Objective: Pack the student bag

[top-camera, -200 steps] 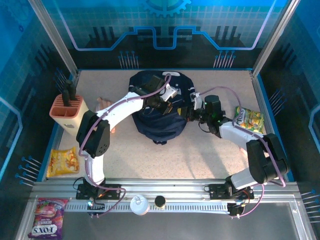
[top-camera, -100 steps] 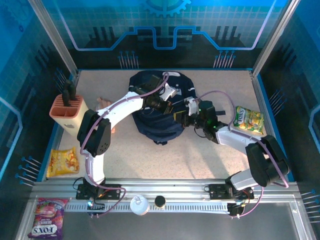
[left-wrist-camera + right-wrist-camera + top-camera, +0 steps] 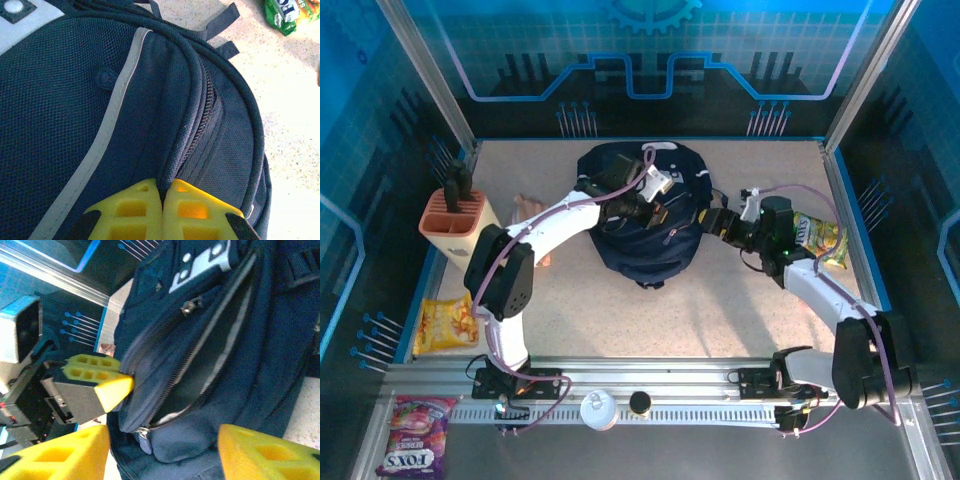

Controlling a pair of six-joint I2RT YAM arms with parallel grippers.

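Observation:
Next, I grip the pocket's zipper edge [image 3: 172,382] with my right gripper while my left gripper moves to the pocket's far end, because the student bag's unzipped pocket is a narrow slit.
The student bag [image 3: 640,250], dark navy with pale stripes, lies in the middle of the table. My left gripper [image 3: 662,213] reaches over it, and in the left wrist view the gripper [image 3: 162,187] is shut on a raised fold of the student bag [image 3: 75,100] beside a zipper line. My right gripper [image 3: 708,222] stands open just right of the bag. In the right wrist view this gripper [image 3: 165,450] has nothing between its fingers. It faces an unzipped pocket of the bag [image 3: 260,340], the zipper pull [image 3: 142,437] hanging at the slit's near end.
A green snack packet [image 3: 817,240] lies right of the bag, beside my right forearm. An orange holder [image 3: 455,220] stands at the left, with a yellow snack bag [image 3: 445,322] in front of it. A purple sweets bag [image 3: 415,435] lies outside the front rail.
My right gripper has opened and drawn back to the right, off the bag. My left gripper has kept its pinch on the fabric and held it almost in place.

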